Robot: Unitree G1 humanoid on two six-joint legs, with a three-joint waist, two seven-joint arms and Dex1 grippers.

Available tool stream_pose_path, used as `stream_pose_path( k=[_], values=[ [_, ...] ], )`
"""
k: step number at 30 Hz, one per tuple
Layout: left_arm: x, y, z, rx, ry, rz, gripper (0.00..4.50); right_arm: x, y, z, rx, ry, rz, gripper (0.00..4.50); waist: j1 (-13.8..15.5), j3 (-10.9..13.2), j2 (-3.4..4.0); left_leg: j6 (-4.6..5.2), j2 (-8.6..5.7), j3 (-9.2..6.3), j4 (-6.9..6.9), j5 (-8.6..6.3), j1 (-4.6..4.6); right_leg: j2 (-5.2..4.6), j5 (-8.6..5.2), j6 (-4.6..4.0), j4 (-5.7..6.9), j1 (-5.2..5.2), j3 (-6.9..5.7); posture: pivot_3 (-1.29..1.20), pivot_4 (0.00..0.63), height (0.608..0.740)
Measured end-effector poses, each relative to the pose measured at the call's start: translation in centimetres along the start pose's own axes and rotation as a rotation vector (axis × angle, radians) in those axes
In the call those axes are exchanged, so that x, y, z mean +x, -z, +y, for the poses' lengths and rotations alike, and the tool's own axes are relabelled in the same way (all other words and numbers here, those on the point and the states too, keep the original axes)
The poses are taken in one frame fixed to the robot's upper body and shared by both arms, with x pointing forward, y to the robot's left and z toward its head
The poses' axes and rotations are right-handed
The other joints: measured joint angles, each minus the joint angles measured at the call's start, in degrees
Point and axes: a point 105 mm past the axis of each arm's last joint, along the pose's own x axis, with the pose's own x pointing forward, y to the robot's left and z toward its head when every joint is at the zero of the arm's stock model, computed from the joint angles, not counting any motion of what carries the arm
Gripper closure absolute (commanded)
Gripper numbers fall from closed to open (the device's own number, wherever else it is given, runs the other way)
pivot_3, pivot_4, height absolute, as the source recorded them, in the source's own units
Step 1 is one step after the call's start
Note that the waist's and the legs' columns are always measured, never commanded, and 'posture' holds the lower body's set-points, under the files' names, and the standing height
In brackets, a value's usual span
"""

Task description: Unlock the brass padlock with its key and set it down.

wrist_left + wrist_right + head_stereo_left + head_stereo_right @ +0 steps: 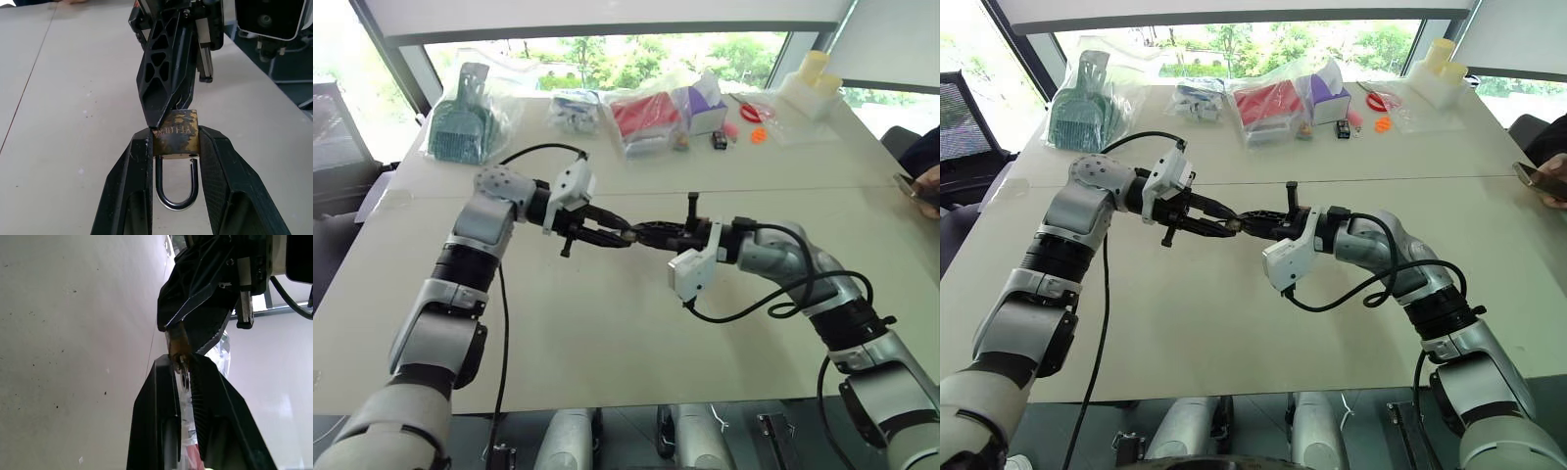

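My right gripper needs to let go of the key and take the padlock's body (179,137) to free my left gripper, since the padlock's loop hangs open inside my left gripper's fingers.
The brass padlock (177,134) is clamped by its sides between the fingers of my left gripper (176,138), held above the middle of the table (607,333). Its silvery loop (177,196) points back toward the left wrist. My right gripper (178,361) meets it nose to nose from the other side. It is shut on the small silvery key (184,380), whose end sits against the padlock (177,340). In the head views the two grippers touch tips, left gripper (619,235) and right gripper (642,233), and the lock between them is barely visible.
Along the table's far edge lie a bagged teal scoop (465,117), a small bagged item (576,110), a bagged red item (646,116), a purple box (705,103) and a white container (811,88). A person's hand (928,188) rests at the right edge.
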Motion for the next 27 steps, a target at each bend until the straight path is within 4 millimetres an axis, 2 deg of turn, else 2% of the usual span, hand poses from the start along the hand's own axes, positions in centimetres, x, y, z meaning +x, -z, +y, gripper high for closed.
stream_pose_path(
  k=[12, 15, 16, 19, 24, 27],
  values=[
    [-0.22, -0.14, 0.0, -0.007, -0.008, 0.007, 3.75, 0.15, -0.15, -0.13, -0.007, 0.005, -0.009, 4.48, 0.0, 0.0, 0.0, 0.0, 0.0, 0.01, 0.0, 0.0, 0.0, 0.0, 0.0, 0.0, 0.0, 0.0, 0.0, 0.0, 0.15, 0.74],
    [-0.16, -0.21, 0.01, -0.004, -0.008, 0.005, 3.75, 0.28, -0.26, -0.16, -0.005, 0.01, -0.015, 3.07, 0.0, 0.0, 0.0, 0.0, 0.0, 0.0, 0.0, 0.0, 0.0, 0.0, 0.0, 0.0, 0.0, 0.0, 0.0, 0.0, 0.15, 0.74],
    [0.02, -0.34, 0.0, 0.002, -0.006, 0.0, 3.75, 0.56, -0.51, -0.17, 0.0, 0.017, -0.026, 2.84, 0.0, 0.0, 0.0, 0.0, 0.0, 0.0, 0.0, 0.0, 0.0, 0.0, 0.0, 0.0, 0.0, 0.01, 0.0, 0.0, 0.15, 0.74],
    [0.15, -0.44, -0.02, 0.007, -0.003, -0.003, 3.75, 0.74, -0.74, -0.08, -0.002, 0.016, -0.038, 1.53, 0.0, 0.0, 0.0, -0.01, 0.0, 0.01, 0.0, 0.0, 0.0, 0.0, 0.0, 0.0, 0.01, 0.0, 0.0, 0.0, 0.15, 0.74],
    [0.15, -0.44, -0.01, 0.007, -0.004, -0.003, 3.75, 0.74, -0.76, -0.06, -0.005, 0.015, -0.039, 1.53, 0.0, 0.0, 0.0, -0.01, 0.0, 0.0, 0.0, 0.0, 0.0, 0.0, 0.0, 0.0, 0.01, 0.0, 0.0, 0.0, 0.15, 0.74],
    [0.15, -0.44, -0.01, 0.007, -0.004, -0.003, 3.75, 0.73, -0.82, -0.05, -0.008, 0.014, -0.043, 2.38, 0.0, 0.0, 0.0, -0.01, 0.0, 0.01, 0.0, 0.0, 0.0, 0.0, 0.0, 0.0, 0.01, 0.0, 0.0, 0.0, 0.15, 0.74]
  ],
)
